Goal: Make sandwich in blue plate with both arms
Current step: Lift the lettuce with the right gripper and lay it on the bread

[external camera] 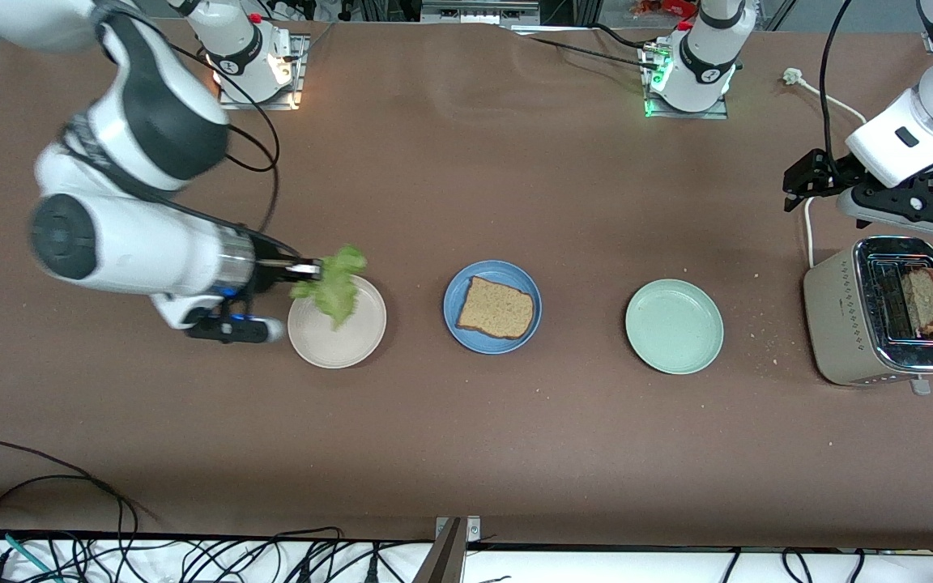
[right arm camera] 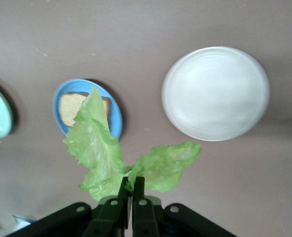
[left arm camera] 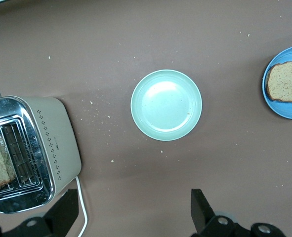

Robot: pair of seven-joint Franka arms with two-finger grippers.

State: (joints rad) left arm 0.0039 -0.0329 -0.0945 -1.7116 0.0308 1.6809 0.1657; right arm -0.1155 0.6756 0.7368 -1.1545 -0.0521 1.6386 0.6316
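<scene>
My right gripper is going to release the green lettuce leaf on top of the brown bread slice on the blue plate [external camera: 494, 312] [right arm camera: 81, 109].
The blue plate [external camera: 507, 271] sits mid-table with one brown bread slice [external camera: 496, 308] on it. My right gripper [external camera: 308, 267] is shut on a ruffled green lettuce leaf [external camera: 337, 285] and holds it in the air over the beige plate [external camera: 337, 344]. In the right wrist view the gripper [right arm camera: 131, 185] pinches the leaf [right arm camera: 101, 148] by its base, with the blue plate [right arm camera: 115, 116] and bread [right arm camera: 69, 109] below. My left gripper [external camera: 808, 180] is open and empty, up over the table beside the toaster [external camera: 839, 316]; it also shows in the left wrist view [left arm camera: 133, 212].
A pale mint-green plate [external camera: 675, 325] lies between the blue plate and the toaster, bare. A bread slice [external camera: 928, 300] stands in a toaster slot. The toaster's white cord [external camera: 808, 227] runs under my left gripper. Crumbs lie near the toaster.
</scene>
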